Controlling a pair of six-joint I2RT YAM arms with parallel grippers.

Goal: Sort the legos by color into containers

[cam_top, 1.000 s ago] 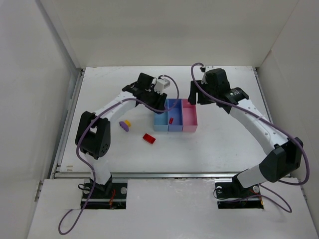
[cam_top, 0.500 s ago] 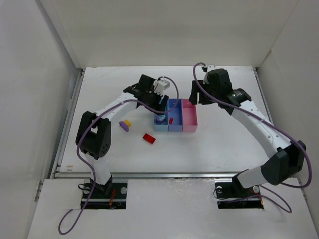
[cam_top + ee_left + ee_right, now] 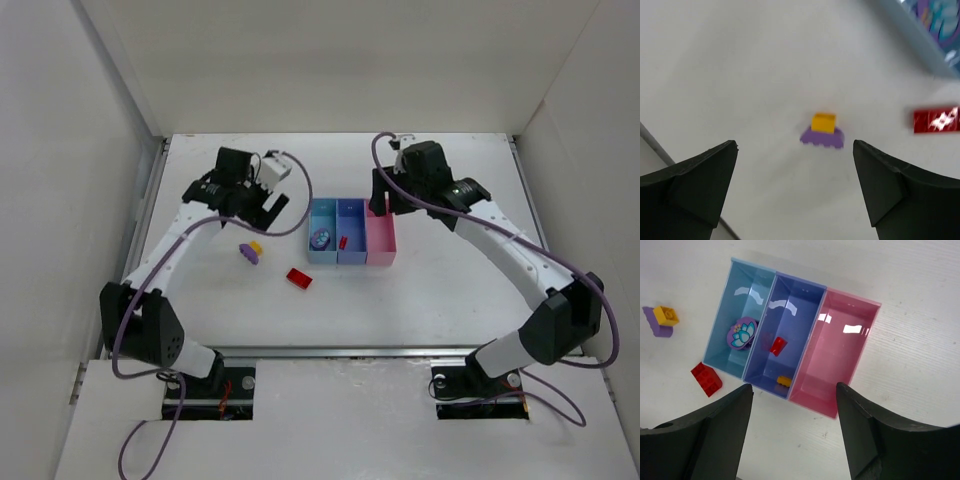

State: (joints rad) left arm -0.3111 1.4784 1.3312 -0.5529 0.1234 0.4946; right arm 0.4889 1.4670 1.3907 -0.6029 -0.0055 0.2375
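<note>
My left gripper will grab the ends of the purple lego (image 3: 249, 254) (image 3: 822, 139) and lift it along with the yellow lego attached to it.
The containers stand joined in a row: light blue (image 3: 322, 212), blue-violet (image 3: 349, 212) and pink (image 3: 380, 232). A round purple lego with a flower print (image 3: 741, 332) lies in the light blue bin (image 3: 742, 295). The blue-violet bin (image 3: 795, 310) holds a small red lego (image 3: 778, 345) and an orange-yellow one (image 3: 784, 381). The pink bin (image 3: 840, 345) holds nothing. On the table, a purple lego (image 3: 822, 137) touches a yellow one (image 3: 823, 122), and a red brick (image 3: 936, 120) lies to their right. My left gripper (image 3: 794, 145) hangs open above the purple-yellow pair. My right gripper (image 3: 794, 387) hovers open over the bins' near edge.
White walls enclose the table on the left, back and right. A raised rail (image 3: 140, 240) runs along the table's left edge. The red brick (image 3: 299, 278) lies just left of the light blue bin's near corner.
My left gripper opened and dropped the round purple lego into the light blue bin, then swung left to above the purple-yellow pair. The right gripper shifted slightly left.
</note>
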